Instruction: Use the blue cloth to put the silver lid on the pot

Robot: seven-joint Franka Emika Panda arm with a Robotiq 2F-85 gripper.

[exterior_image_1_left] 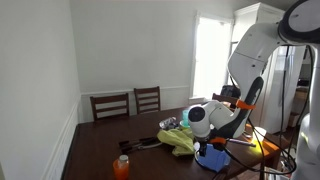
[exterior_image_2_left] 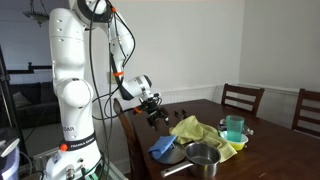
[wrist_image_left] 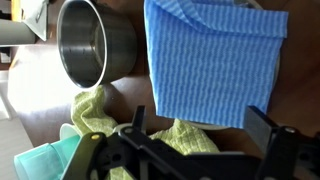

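The silver lid lies under the blue cloth and should be lifted through it, so my gripper needs to close on the middle of the blue cloth (exterior_image_1_left: 211, 157) (wrist_image_left: 212, 62).
The blue cloth (wrist_image_left: 210, 60) lies draped over the silver lid on the wooden table, next to the empty silver pot (wrist_image_left: 95, 40). It also shows in both exterior views (exterior_image_1_left: 213, 158) (exterior_image_2_left: 163, 148). The pot stands upright beside it (exterior_image_2_left: 203, 157). The silver lid is mostly hidden; only a pale edge shows under the cloth (exterior_image_2_left: 172, 157). My gripper (wrist_image_left: 200, 130) is open and empty, hovering above the near edge of the blue cloth, over a yellow cloth. In an exterior view it hangs above the table's end (exterior_image_2_left: 155, 112).
A crumpled yellow cloth (exterior_image_2_left: 200, 130) lies mid-table, with a teal cup (exterior_image_2_left: 234, 127) by it. An orange bottle (exterior_image_1_left: 122, 167) stands near the table's front. Wooden chairs (exterior_image_1_left: 110, 105) line the far side. The robot base (exterior_image_2_left: 75, 150) stands off the table's end.
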